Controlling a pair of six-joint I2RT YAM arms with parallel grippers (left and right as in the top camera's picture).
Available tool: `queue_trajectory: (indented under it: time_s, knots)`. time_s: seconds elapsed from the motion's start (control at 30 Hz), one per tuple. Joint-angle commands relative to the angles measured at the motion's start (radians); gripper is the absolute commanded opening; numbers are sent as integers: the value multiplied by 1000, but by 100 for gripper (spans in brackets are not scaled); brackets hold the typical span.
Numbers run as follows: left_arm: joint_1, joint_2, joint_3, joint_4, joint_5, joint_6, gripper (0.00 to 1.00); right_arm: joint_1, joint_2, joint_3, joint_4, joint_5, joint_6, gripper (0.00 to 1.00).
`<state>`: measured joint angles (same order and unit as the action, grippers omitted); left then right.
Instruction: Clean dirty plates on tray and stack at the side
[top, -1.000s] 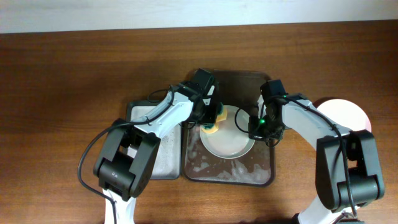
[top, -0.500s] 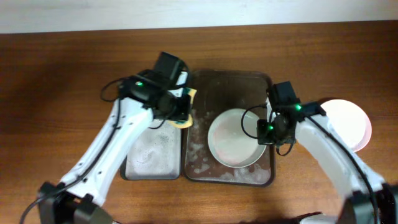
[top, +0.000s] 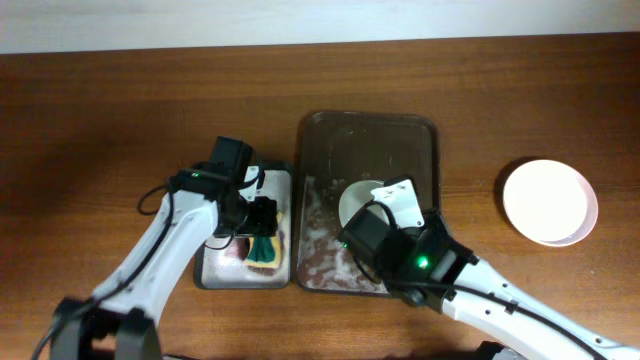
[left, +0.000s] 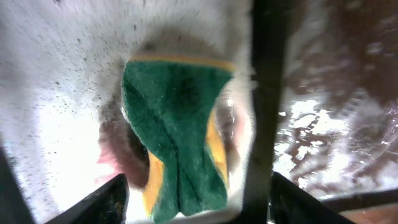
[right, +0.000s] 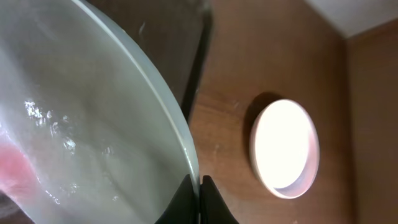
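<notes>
The pale green plate, now tilted above the large dark tray, will go down on top of the pink plate (top: 548, 202) (right: 284, 147) from my right gripper.
My right gripper (right: 199, 188) is shut on the rim of a pale green plate (right: 81, 112), which it holds tilted above the large dark tray (top: 325, 140). In the overhead view that plate (top: 356, 203) shows partly under the right wrist. A faint pink smear sits near the plate's lower edge. A second, pink-tinted plate (top: 549, 202) lies on the table to the right, also visible as the pink plate (right: 285, 146) in the right wrist view. My left gripper (left: 196, 208) is open above the green-and-yellow sponge (left: 177, 137), not touching it.
The sponge (top: 262, 248) lies in the smaller dark tray (top: 215, 272) with a whitish inside, left of the large tray. Foam and water cover the large tray's floor (top: 330, 262). Bare wooden table (top: 110, 140) surrounds both trays.
My left arm carried the sponge from the large tray to the small one and let it go. My right arm swung to the front and tilted the plate up.
</notes>
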<state>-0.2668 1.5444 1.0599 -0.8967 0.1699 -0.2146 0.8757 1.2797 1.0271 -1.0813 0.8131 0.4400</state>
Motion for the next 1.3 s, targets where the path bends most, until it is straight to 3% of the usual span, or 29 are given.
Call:
queue_trajectory:
  time_s: [0.0,0.17,0.4,1.27]
  knots:
    - [3,-204,0,-24,18,8,100,82,-15,5,-22,167,61,4]
    - [3,-388,0,-68,-18,8,100,198,-15,42,-103,373,97,4]
    - [3,-400,0,-52,-36,7,100,250,-15,136,-142,525,89,4]
    - [3,-400,0,-52,-36,7,100,250,-15,164,-154,515,89,4]
